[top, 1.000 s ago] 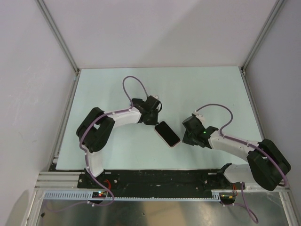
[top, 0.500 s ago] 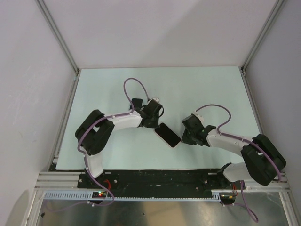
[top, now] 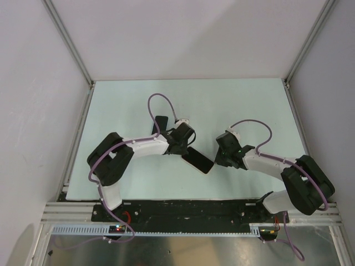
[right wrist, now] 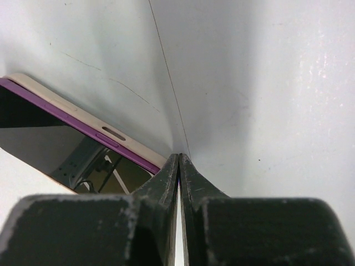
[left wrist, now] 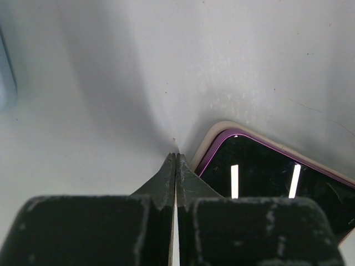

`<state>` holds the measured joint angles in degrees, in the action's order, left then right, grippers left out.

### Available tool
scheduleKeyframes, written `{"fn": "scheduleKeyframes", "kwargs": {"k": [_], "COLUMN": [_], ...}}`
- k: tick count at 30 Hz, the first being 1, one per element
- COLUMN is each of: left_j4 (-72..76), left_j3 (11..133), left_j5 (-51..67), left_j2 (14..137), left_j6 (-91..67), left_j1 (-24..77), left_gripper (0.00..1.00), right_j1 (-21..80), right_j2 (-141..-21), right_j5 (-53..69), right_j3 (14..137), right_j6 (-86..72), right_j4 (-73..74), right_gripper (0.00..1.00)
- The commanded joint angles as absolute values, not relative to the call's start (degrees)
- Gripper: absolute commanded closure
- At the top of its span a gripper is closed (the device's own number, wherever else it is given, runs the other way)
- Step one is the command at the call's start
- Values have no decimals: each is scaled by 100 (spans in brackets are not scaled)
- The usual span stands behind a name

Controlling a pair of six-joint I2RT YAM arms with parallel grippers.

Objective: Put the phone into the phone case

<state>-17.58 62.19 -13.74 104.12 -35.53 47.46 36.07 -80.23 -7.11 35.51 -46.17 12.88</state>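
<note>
The purple edge of the phone sticks up above the case's rounded corner, so next my left gripper takes the case's short end point(left wrist: 199, 155) while my right gripper works on that corner.
The phone point(top: 198, 160) is a glossy black slab with a purple edge, lying slantwise on the table between the two arms. A pale beige rim with a button slot runs around it: the phone case point(right wrist: 83, 117), whose rounded corner point(left wrist: 217, 133) also shows in the left wrist view. The purple edge stands just above this rim. My left gripper point(left wrist: 175, 155) is shut, tips down on the table right beside the case's far-left corner. My right gripper point(right wrist: 178, 156) is shut too, its tips at the case's long side near the button. Neither holds anything.
A flat dark thing point(top: 161, 123) lies on the pale green table point(top: 238, 105) behind the left arm, partly hidden by it. White walls and metal posts close the table in on three sides. The black base rail point(top: 183, 209) runs along the near edge.
My left gripper has moved right and nearer, up to the phone's far corner. The right arm has drawn in toward the phone's other side. The phone has shifted slightly nearer.
</note>
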Motion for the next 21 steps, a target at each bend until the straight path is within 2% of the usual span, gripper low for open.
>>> {"fn": "scheduleKeyframes", "kwargs": {"k": [1, 13, 17, 21], "left_j4": [-1677, -1794, -1797, -1796], "left_j3": [6059, 5776, 5696, 5598], "left_j5": [-865, -791, -547, -531], "left_j2": [10043, 9038, 8938, 8991], "left_j6": [-3908, -3626, -3634, -3650], "left_j1": [5137, 4661, 4648, 4628], "left_gripper": [100, 82, 77, 80], "right_j1": [3593, 3227, 3309, 3526], "right_j2": [-8134, -7316, -7673, -8175], "right_j5": [-748, -458, -147, -69], "right_j3": [3577, 3892, 4392, 4983], "right_j6": [-4513, -3616, -3229, -2885], "right_j4": [1083, 1358, 1372, 1423], "right_gripper": [92, 61, 58, 56]}}
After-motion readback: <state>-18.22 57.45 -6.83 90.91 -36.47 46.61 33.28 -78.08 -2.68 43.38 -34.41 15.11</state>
